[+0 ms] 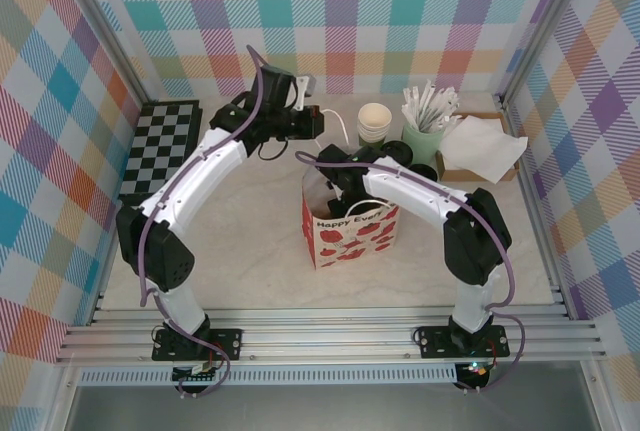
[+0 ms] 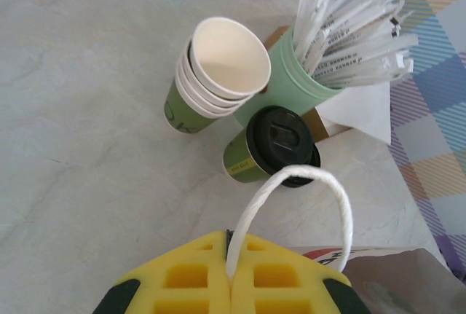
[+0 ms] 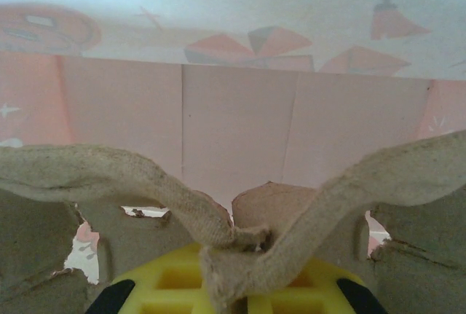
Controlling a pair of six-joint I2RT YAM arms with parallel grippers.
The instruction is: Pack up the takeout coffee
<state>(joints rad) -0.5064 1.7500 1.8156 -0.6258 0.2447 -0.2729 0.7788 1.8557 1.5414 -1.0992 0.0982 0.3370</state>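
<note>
The grey pulp cup carrier will leave my right gripper on the bottom of the paper gift bag (image 1: 348, 214).
A dark green takeout coffee cup (image 2: 271, 145) with a black lid stands on the table beside the pale green stick holder. From above, two black lids (image 1: 400, 155) sit close together behind the bag. The paper gift bag (image 1: 350, 228), white with red prints, stands open at the table's middle. My left gripper (image 2: 231, 245) is shut on the bag's white rope handle (image 2: 320, 177) and holds it up. My right gripper (image 3: 237, 285) is down inside the bag, shut on the middle ridge of a grey pulp cup carrier (image 3: 87, 175).
A stack of lidless cream-rimmed cups (image 2: 218, 73) and the pale green holder (image 2: 302, 84) of white sticks stand behind the lidded cup. White napkins (image 1: 483, 144) lie at the back right. A chessboard (image 1: 160, 146) lies at the back left.
</note>
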